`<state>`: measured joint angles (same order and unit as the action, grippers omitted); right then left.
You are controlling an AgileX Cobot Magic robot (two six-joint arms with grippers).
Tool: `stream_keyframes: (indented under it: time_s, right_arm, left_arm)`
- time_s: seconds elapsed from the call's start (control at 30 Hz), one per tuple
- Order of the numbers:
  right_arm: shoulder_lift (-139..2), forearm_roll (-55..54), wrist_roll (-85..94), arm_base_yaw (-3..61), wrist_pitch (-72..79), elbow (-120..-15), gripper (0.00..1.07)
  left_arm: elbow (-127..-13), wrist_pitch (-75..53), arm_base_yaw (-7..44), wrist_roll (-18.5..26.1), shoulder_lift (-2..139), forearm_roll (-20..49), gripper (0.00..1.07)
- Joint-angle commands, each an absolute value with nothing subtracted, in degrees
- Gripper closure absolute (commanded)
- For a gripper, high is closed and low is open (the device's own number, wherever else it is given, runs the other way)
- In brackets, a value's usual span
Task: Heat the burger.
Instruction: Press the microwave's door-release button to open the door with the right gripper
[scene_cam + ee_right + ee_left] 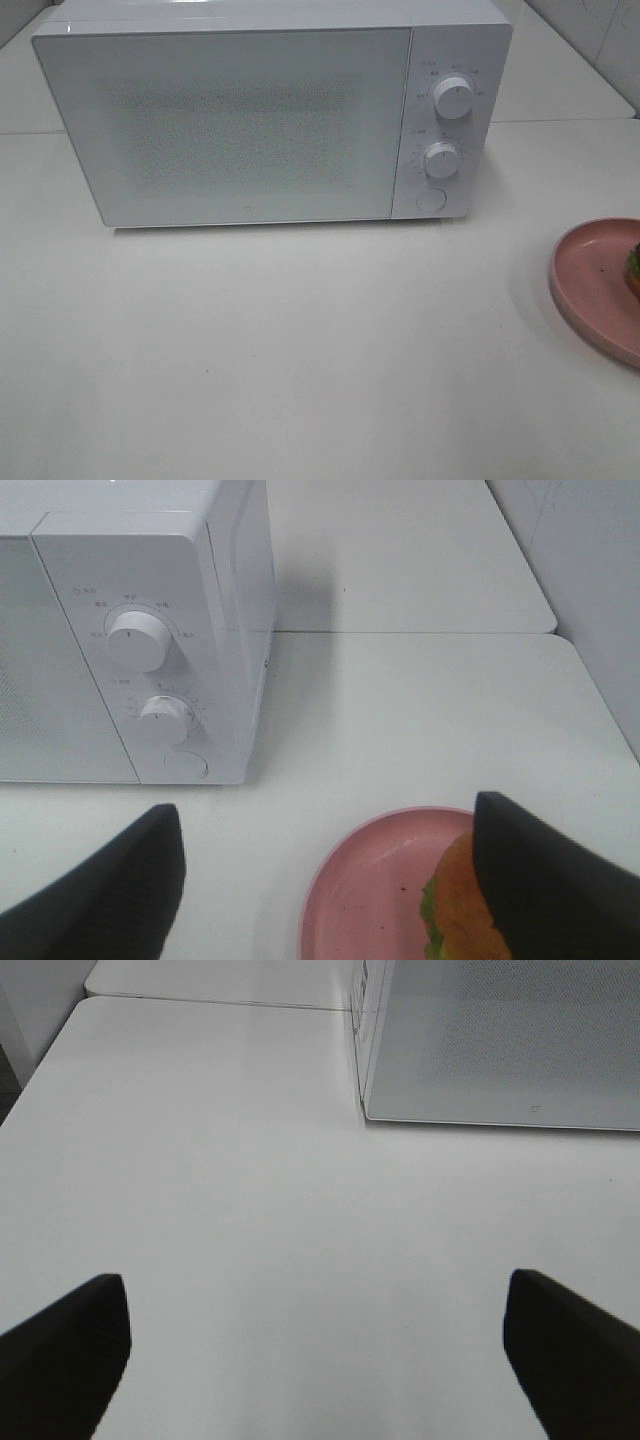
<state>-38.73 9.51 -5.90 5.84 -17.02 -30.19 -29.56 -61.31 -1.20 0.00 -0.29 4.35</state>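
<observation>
The microwave's round button [431, 200] [186, 767] is below the knobs. My right gripper goes there next and closes just in front of it, gripping only air.
The burger [634, 268] shows only as a sliver at the right edge of the high view, on a round pink plate [590, 280]. In the right wrist view the burger [460, 900], with a golden bun and green lettuce, sits on the plate [370, 880], partly hidden by one finger. My right gripper [325, 815] is open above the plate's near rim, holding nothing. My left gripper [315, 1282] is open and empty over bare table, in front of the microwave's [500, 1040] left corner. Neither gripper shows in the high view.
The white microwave [230, 120] stands at the back with its door shut. Two knobs [454, 98] [441, 158] and a round button [431, 198] are on its right panel. The white table [300, 350] spreads in front of it. A tiled wall [600, 30] is at the back right.
</observation>
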Motion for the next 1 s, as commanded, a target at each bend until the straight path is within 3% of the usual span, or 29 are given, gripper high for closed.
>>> stream_keyframes:
  time_s: [0.03, 0.67, 1.0]
  right_arm:
    - [-41.0, 9.9, -5.0, 5.3, -13.2, -30.3, 0.31]
    - [-60.2, 10.0, -4.0, 5.4, 18.4, -26.6, 0.31]
    - [-66.2, 7.0, 1.5, 5.4, 24.5, -26.4, 0.31]
  left_arm:
    - [-29.6, -61.2, -1.3, 0.0, -0.7, 4.5, 0.14]
    - [-29.6, -61.2, -1.3, 0.0, -0.7, 4.5, 0.14]
    - [-29.6, -61.2, -1.3, 0.0, -0.7, 4.5, 0.14]
